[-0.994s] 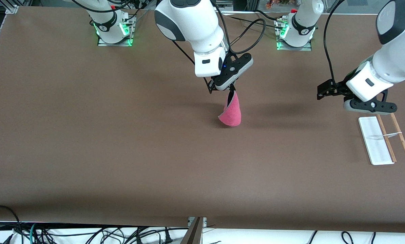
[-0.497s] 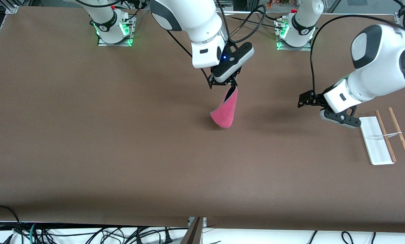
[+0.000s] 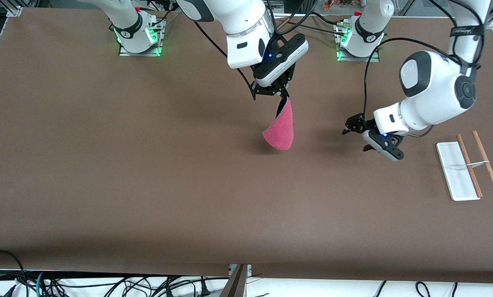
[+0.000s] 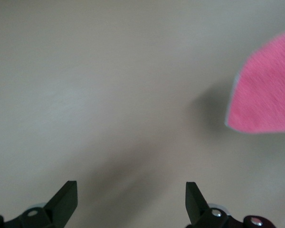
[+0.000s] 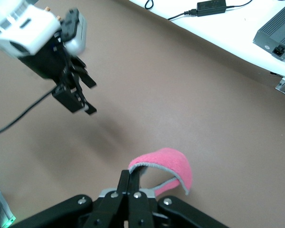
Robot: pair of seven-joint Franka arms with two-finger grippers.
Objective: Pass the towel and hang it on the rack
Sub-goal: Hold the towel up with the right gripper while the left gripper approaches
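The pink towel's top corner is held by my right gripper, so my left gripper will next go to the pink towel's lower hanging corner (image 3: 288, 147) (image 4: 232, 124) and close there.
The pink towel (image 3: 280, 132) hangs in the air over the middle of the table, curled, with its grey edging showing. My right gripper (image 3: 280, 100) is shut on the towel's top corner. In the right wrist view, the towel (image 5: 168, 161) curls out from the closed right gripper (image 5: 132, 176). My left gripper (image 3: 355, 136) hovers open and empty between the towel and the rack (image 3: 457, 171), turned toward the towel. In the left wrist view, the left gripper (image 4: 130, 191) is spread wide, and the towel (image 4: 266, 99) lies off to one side. The rack lies at the left arm's end.
The rack's two brown rods (image 3: 487, 163) lie beside its white base, joined by a thin metal crosspiece. Cables and a power brick (image 5: 211, 5) lie off the table edge. The right wrist view also shows the left gripper (image 5: 78, 92) farther off.
The left arm has swung from over the rack toward the towel, its gripper still open. The right gripper has lifted the towel a little.
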